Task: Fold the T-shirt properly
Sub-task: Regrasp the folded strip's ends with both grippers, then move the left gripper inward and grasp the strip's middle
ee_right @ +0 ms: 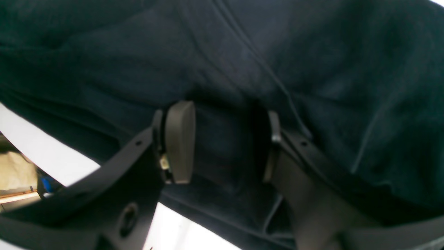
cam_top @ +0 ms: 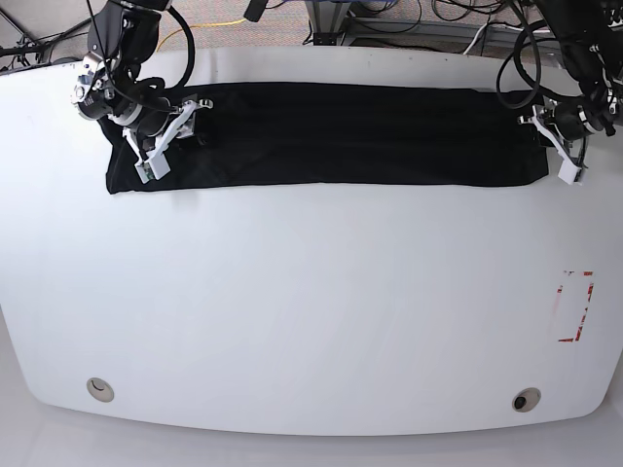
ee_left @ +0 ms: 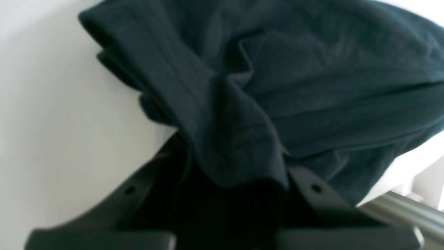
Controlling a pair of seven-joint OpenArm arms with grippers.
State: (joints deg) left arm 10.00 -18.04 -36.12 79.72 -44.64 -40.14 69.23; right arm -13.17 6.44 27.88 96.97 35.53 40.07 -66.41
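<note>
My left gripper will release the end of the T-shirt that it has, laying it on top of the middle of the long black strip (cam_top: pixel 338 131).
The black T-shirt (cam_top: pixel 331 131) lies as a long, narrow folded strip across the far part of the white table (cam_top: pixel 311 292). At its right end my left gripper (cam_top: pixel 550 144) is shut on the cloth. In the left wrist view the T-shirt (ee_left: pixel 329 86) bunches between the fingers of the left gripper (ee_left: pixel 232 156) and hides their tips. At the strip's left end my right gripper (cam_top: pixel 167 134) stands open on the shirt. In the right wrist view the right gripper (ee_right: pixel 223 142) has its pads apart, astride a ridge of the T-shirt (ee_right: pixel 104 69).
A red-outlined rectangle (cam_top: pixel 574 306) is marked on the table at the right. Two round holes (cam_top: pixel 97 389) (cam_top: pixel 526 399) sit near the front edge. Cables (cam_top: pixel 389 19) run behind the table's far edge. A metal rail (ee_left: pixel 409 211) shows past the table edge.
</note>
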